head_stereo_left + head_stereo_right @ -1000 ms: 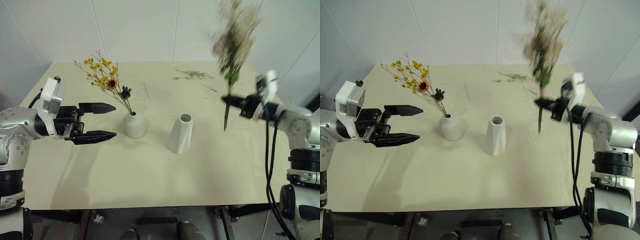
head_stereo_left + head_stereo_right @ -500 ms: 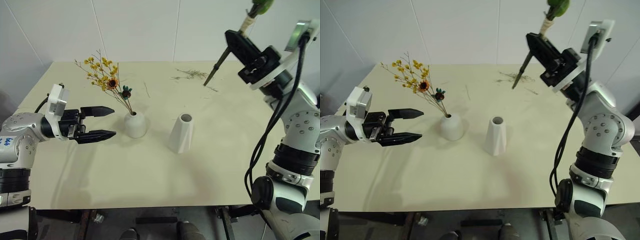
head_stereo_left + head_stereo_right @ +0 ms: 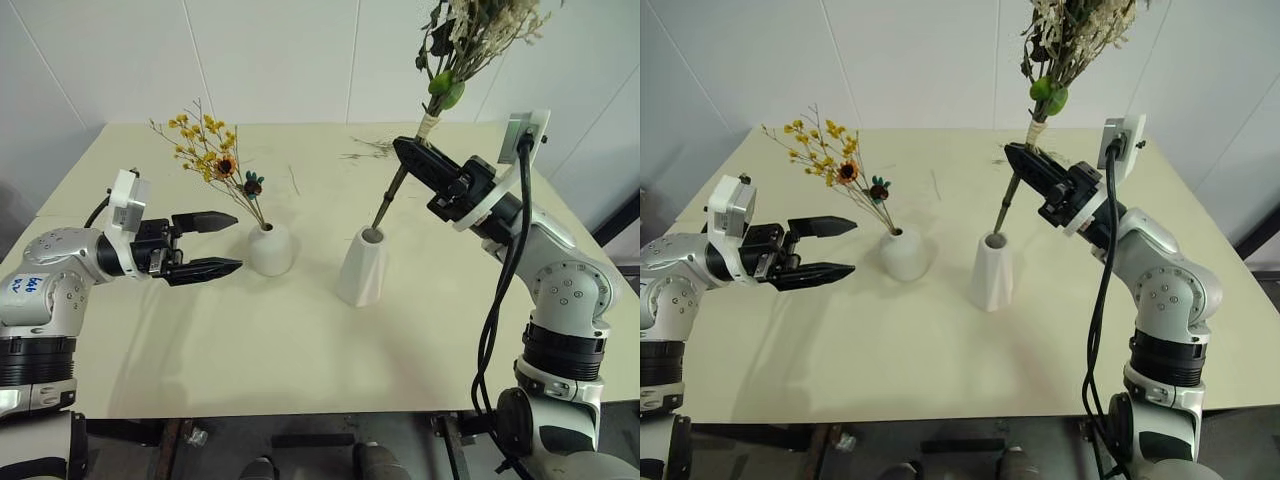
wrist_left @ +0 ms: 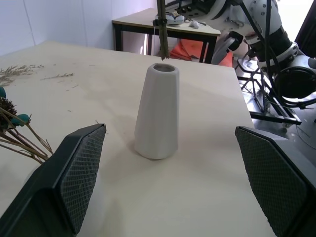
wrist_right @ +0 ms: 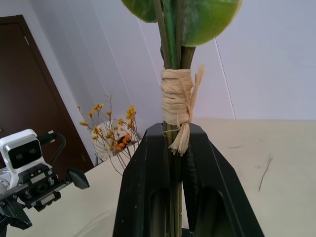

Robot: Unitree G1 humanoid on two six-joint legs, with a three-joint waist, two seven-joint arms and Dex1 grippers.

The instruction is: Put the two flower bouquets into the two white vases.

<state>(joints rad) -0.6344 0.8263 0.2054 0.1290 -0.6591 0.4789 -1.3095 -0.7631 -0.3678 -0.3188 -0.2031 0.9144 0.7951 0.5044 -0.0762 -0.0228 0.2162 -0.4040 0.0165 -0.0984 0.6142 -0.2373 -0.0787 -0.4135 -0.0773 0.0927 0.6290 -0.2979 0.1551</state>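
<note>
The robot's right gripper needs to release the cream-pink bouquet, now tilted above that vase, in the opening of the taller cone-shaped white vase [image 3: 373,236].
A slim yellow-orange bouquet [image 3: 208,150] stands in the short round white vase [image 3: 270,250] at mid-table. Just right of it stands the taller cone-shaped white vase [image 3: 362,268]. My right gripper [image 3: 400,150] is shut on the stems of the cream-pink bouquet [image 3: 470,30], just below its raffia tie [image 5: 177,101]. It holds the bunch tilted above the cone vase, with the stem tip at the vase's mouth. My left gripper [image 3: 236,240] is open and level, pointing at the round vase from its left, with nothing between its pads [image 4: 79,177]. The cone vase [image 4: 157,113] is ahead of it.
Loose thin dried twigs [image 3: 385,150] lie near the back of the cream table [image 3: 300,350]. A white wall stands close behind. Beyond the table's right edge are a dark-framed desk and cables [image 4: 266,89].
My right arm swung the cream-pink bouquet left and down from high at the right until its stem tip reached the cone vase's mouth. The left gripper has stayed open in place.
</note>
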